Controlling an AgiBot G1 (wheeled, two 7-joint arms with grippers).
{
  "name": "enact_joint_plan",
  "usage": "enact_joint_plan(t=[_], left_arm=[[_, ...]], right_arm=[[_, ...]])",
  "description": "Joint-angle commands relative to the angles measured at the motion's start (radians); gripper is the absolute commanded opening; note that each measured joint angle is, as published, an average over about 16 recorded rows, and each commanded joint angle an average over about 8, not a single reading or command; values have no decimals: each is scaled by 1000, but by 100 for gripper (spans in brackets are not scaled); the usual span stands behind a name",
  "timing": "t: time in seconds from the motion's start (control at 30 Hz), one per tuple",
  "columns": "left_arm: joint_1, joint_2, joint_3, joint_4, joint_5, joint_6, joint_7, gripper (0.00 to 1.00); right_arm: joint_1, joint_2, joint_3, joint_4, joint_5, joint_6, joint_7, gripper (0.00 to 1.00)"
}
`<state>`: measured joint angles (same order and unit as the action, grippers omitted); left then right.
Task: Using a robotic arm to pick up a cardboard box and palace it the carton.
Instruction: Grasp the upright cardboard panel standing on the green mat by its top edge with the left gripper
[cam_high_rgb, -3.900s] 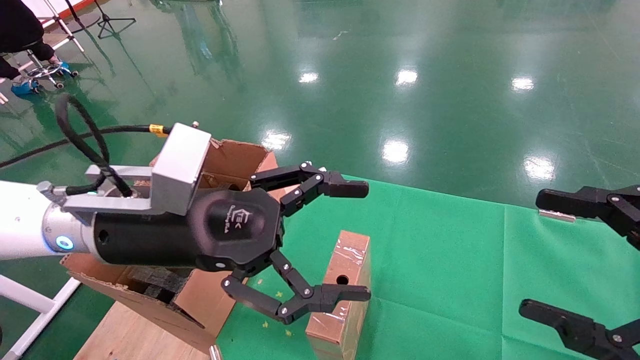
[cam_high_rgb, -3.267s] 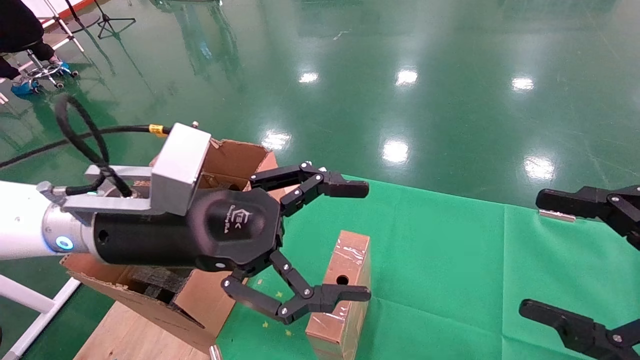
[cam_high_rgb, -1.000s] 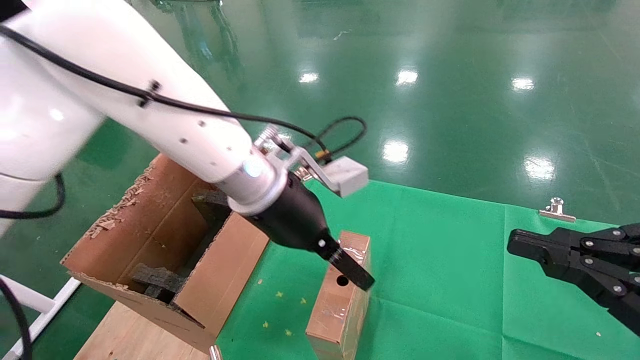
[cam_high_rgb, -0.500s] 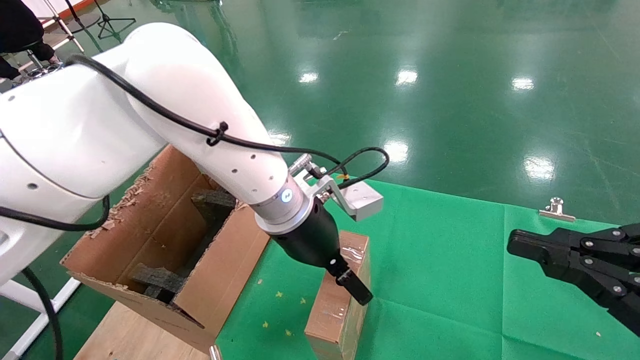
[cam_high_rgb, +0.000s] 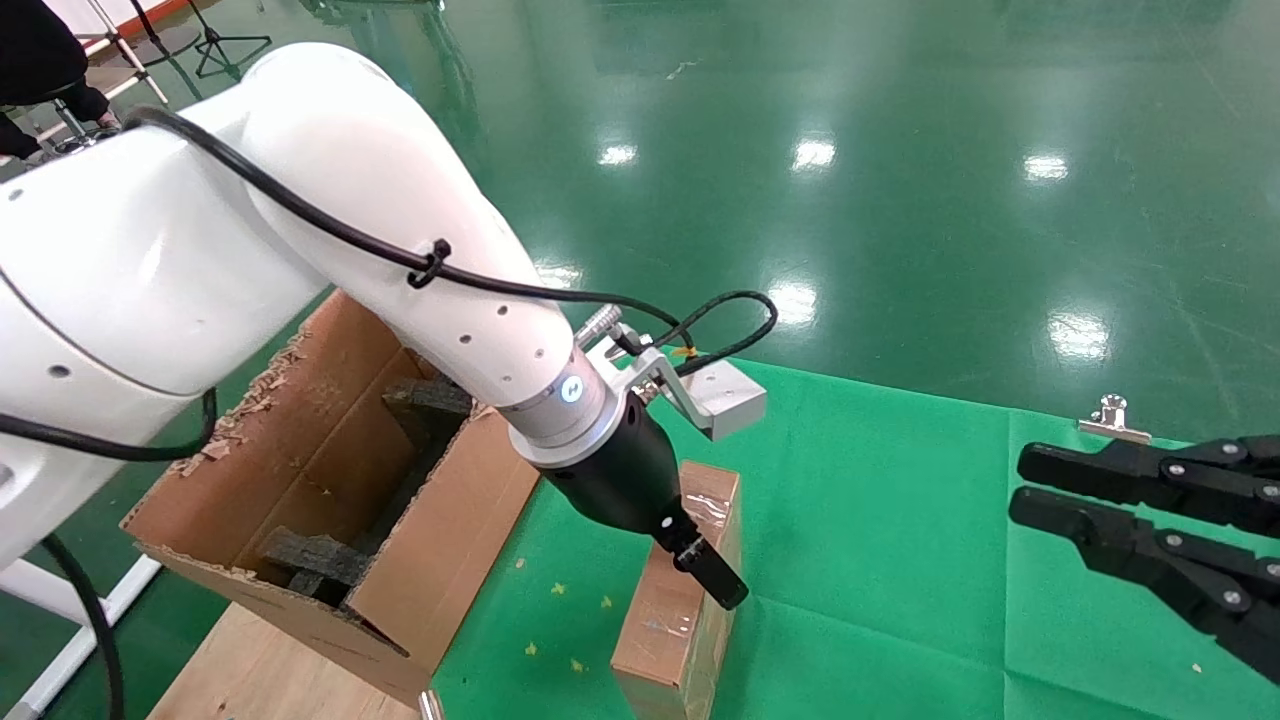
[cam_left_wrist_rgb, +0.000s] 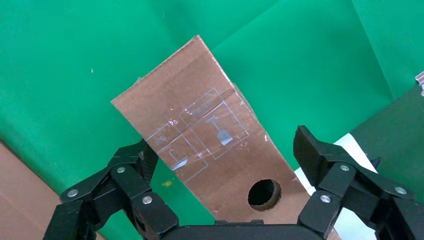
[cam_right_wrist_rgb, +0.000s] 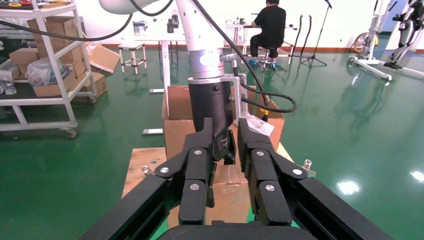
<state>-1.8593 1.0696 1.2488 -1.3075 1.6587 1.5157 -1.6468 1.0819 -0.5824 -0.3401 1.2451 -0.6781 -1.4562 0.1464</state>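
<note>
Next, my left gripper closes on the middle of the cardboard box's long sides (cam_high_rgb: 713, 614) (cam_left_wrist_rgb: 271, 147), between the box's round hole and the printed drawings.
The cardboard box (cam_high_rgb: 665, 620) stands on edge on the green cloth, taped, with a round hole (cam_left_wrist_rgb: 264, 194) in its top face. My left gripper (cam_high_rgb: 700, 570) on the white robotic arm (cam_high_rgb: 420, 270) points down over the box's top. In the left wrist view the box (cam_left_wrist_rgb: 200, 115) lies between my open fingers (cam_left_wrist_rgb: 134, 167), the gripper (cam_left_wrist_rgb: 225, 150) straddling it with a gap on the far side. The carton (cam_high_rgb: 440, 540) stands open just left of the box, with dark foam blocks (cam_high_rgb: 310, 555) inside. My right gripper (cam_high_rgb: 1030, 482) hovers at the right, fingers parallel with a narrow gap, empty.
The green cloth (cam_high_rgb: 900, 560) covers the table. A wooden board (cam_high_rgb: 250, 670) lies under the carton. A metal clip (cam_high_rgb: 1110, 420) sits at the cloth's far right edge. In the right wrist view, shelves with boxes (cam_right_wrist_rgb: 45, 60) and a seated person (cam_right_wrist_rgb: 270, 25) are far behind.
My left arm swung from in front of the camera down over the box, gripper turned to point downward. My right gripper narrowed from wide open.
</note>
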Motion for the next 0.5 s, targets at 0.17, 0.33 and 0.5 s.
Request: enact_joint_plan(t=[0.17,0.33,0.5], left_arm=[[0,-1,-2,0,-3,0,-2,0],[0,-1,-4,0,-4,0,-2,0],[0,-2,-5,0,-5,0,-3,0]], right_arm=[[0,0,0,0,0,0,0,100],[0,0,0,0,0,0,0,100],[0,0,0,0,0,0,0,100]])
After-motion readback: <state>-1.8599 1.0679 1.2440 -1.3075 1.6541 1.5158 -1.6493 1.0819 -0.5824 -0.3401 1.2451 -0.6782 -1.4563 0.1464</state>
